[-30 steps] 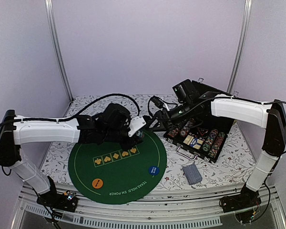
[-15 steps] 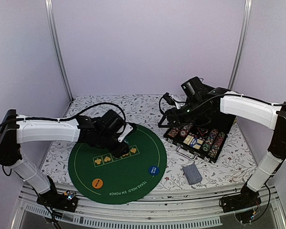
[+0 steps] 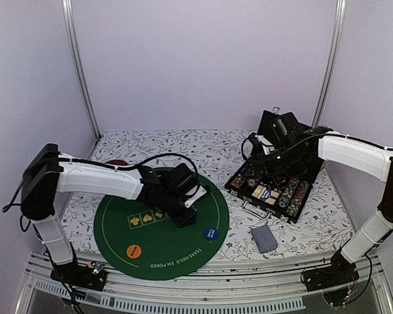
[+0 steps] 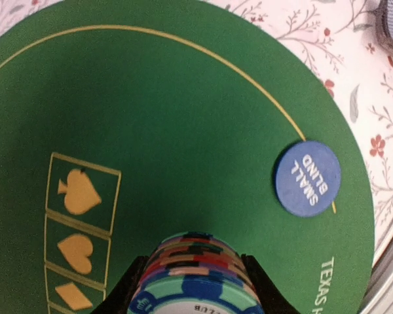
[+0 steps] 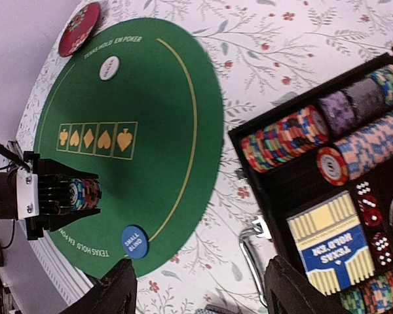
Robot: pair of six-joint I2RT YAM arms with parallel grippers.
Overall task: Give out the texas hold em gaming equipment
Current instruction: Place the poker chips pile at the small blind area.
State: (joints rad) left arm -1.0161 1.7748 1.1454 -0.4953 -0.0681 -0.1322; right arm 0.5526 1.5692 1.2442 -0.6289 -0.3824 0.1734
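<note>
Next, my left gripper releases the chip stack on the mat's yellow line (image 3: 221, 211) (image 4: 247, 81), between the blue button and the case.
My left gripper (image 4: 195, 291) is shut on a stack of multicoloured striped poker chips (image 4: 196, 271) and holds it low over the green poker mat (image 4: 183, 98). In the top view this gripper (image 3: 187, 212) is near the mat's middle right. The right wrist view also shows the held stack (image 5: 85, 194). The blue "small blind" button (image 4: 308, 178) lies at the mat's rim, close to the stack. An orange button (image 3: 134, 250) lies near the mat's front edge and a white button (image 5: 109, 67) at its far side. My right gripper (image 5: 203, 294) is open and empty, above the tablecloth beside the case.
An open black case (image 3: 245, 195) at the right holds rows of chips (image 5: 285, 137), a card box (image 5: 331, 245) and dice (image 5: 373, 222). A stack of blue-grey cards (image 3: 263, 237) lies on the floral cloth in front of it. A dark red disc (image 5: 78, 29) sits beyond the mat.
My left gripper has carried the chip stack right and nearer across the mat, towards the blue button. My right gripper has drawn back to the right, towards the case.
</note>
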